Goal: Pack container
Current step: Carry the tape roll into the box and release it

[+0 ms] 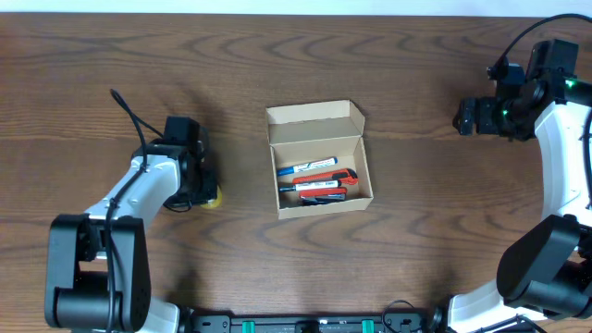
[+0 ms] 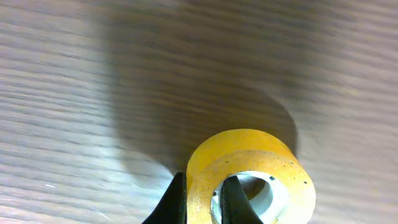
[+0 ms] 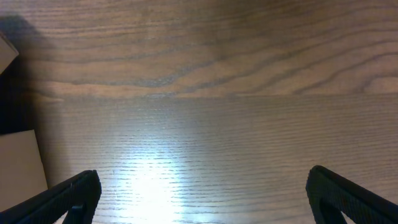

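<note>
My left gripper will set the yellow roll of tape, now held just above the table beside the container, down on the tool ends (image 1: 305,196) that are along the front side of the container.
The tan cardboard container (image 1: 319,157) stands open at the table's middle, flap lid raised at the back, with red and blue tools inside. Its side shows at the left edge of the right wrist view (image 3: 22,162). A yellow roll of tape (image 2: 249,177) is held just above the table left of the container, mostly hidden under the arm in the overhead view (image 1: 213,199). My left gripper (image 2: 202,199) is shut on the roll's wall, one finger inside the core and one outside. My right gripper (image 3: 202,193) is open and empty over bare wood at the far right (image 1: 467,117).
The dark wooden table (image 1: 407,250) carries only the container, with the tape roll lifted off it. Both arm bases stand at the front edge.
</note>
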Controlling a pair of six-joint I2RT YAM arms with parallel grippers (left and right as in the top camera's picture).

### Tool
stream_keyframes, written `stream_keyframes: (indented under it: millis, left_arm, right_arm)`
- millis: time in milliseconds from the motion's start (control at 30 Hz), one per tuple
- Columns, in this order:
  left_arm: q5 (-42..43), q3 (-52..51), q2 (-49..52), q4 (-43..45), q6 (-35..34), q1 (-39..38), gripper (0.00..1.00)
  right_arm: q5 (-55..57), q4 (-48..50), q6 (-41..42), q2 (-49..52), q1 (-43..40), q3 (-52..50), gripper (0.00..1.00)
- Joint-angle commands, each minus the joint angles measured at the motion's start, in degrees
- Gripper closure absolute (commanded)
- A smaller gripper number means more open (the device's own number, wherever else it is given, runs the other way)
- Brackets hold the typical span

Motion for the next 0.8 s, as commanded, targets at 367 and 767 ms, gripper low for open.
stream_keyframes:
  millis: [367, 767]
  left_arm:
    - [9.29, 24.35, -12.22, -13.42, 21.49, -5.6, 0.94]
    - [8.85, 27.85, -10.88, -11.93, 34.75, -23.76, 0.94]
  right_arm:
    - [0.15, 0.42, 0.61, 0.07, -0.37, -0.17, 0.01]
    - [0.15, 0.68, 0.61, 0.07, -0.37, -0.17, 0.01]
